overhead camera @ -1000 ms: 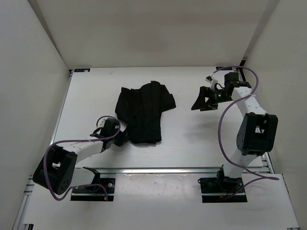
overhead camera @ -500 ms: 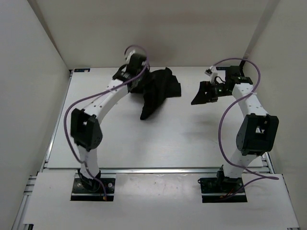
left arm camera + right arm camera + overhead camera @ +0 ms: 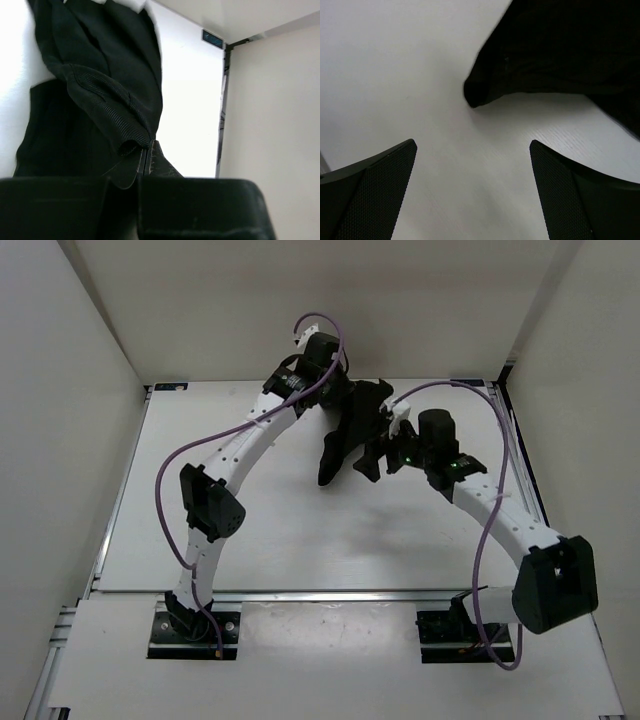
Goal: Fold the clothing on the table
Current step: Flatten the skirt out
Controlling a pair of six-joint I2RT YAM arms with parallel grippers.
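Observation:
The black clothing trails on the table. My right gripper should close there on the rounded corner at the lower end (image 3: 328, 476) (image 3: 475, 97) of the black clothing.
The black clothing (image 3: 349, 436) hangs bunched from my left gripper (image 3: 347, 398) at the back middle of the white table (image 3: 200, 510), its lower end trailing on the surface. In the left wrist view that gripper (image 3: 145, 152) is shut on a ribbed hem of the clothing (image 3: 100, 75). My right gripper (image 3: 378, 452) is right beside the hanging cloth, on its right. The right wrist view shows it (image 3: 472, 145) open and low over the table (image 3: 395, 75), with a rounded corner of the clothing (image 3: 560, 50) just beyond its fingertips, apart from them.
White walls close the table on three sides. A metal rail (image 3: 350, 592) runs along the near edge. The back right corner post (image 3: 226, 55) appears in the left wrist view. Purple cables (image 3: 175, 465) loop off both arms.
My left arm swept from the clothing's near left corner to the back, lifting the cloth into a hanging bunch and carrying it right. My right arm swung left, up to the cloth.

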